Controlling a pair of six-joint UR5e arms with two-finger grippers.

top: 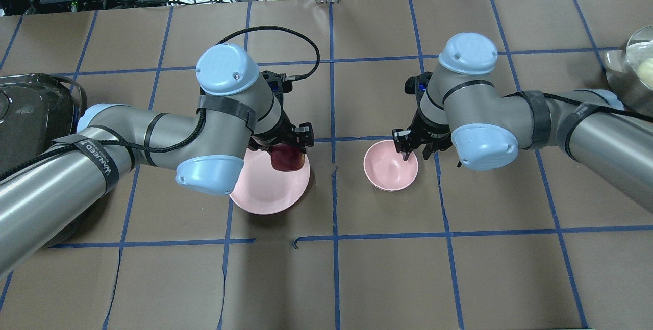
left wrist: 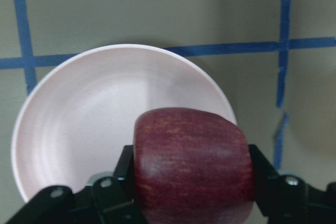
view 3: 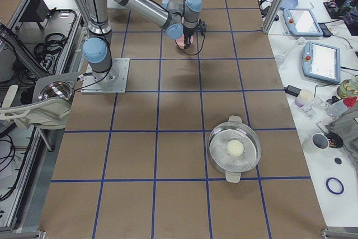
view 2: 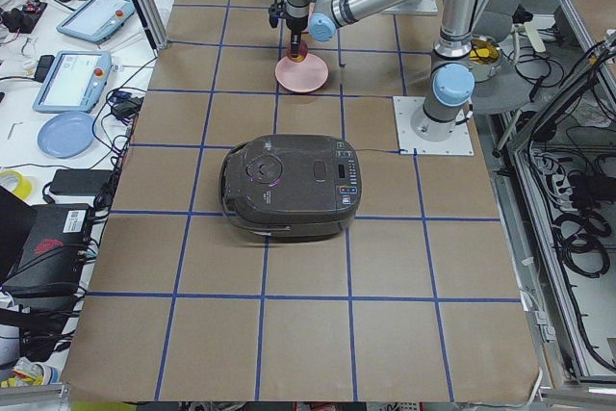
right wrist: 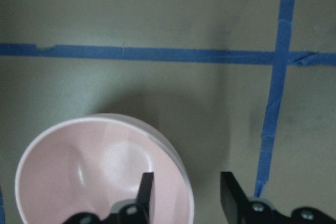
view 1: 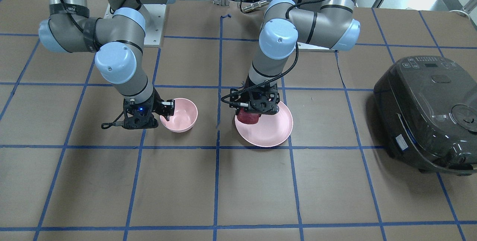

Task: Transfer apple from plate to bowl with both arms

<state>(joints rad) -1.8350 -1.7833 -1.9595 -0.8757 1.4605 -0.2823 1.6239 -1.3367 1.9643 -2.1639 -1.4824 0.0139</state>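
Next, I let the dark red apple, held just above the plate's edge, go from my left gripper onto the bottom of the small pink bowl [view 1: 181,119] that is beside the plate.
The dark red apple [view 1: 247,117] sits between the fingers of my left gripper [view 1: 253,111], which is shut on it and holds it just above the near-centre edge of the wide pink plate [view 1: 270,131]. In the left wrist view the apple [left wrist: 191,163] fills the jaws with the plate [left wrist: 84,124] below. The small pink bowl [view 1: 182,116] stands beside the plate. My right gripper [view 1: 168,111] is open and straddles the bowl's rim, with one finger inside and one outside in the right wrist view [right wrist: 186,192]. The bowl [right wrist: 79,171] is empty.
A dark rice cooker [view 1: 428,114] stands on the table beyond the plate, on my left side. A lidded metal pot [view 3: 235,149] stands far out on my right side. Blue tape lines grid the brown table.
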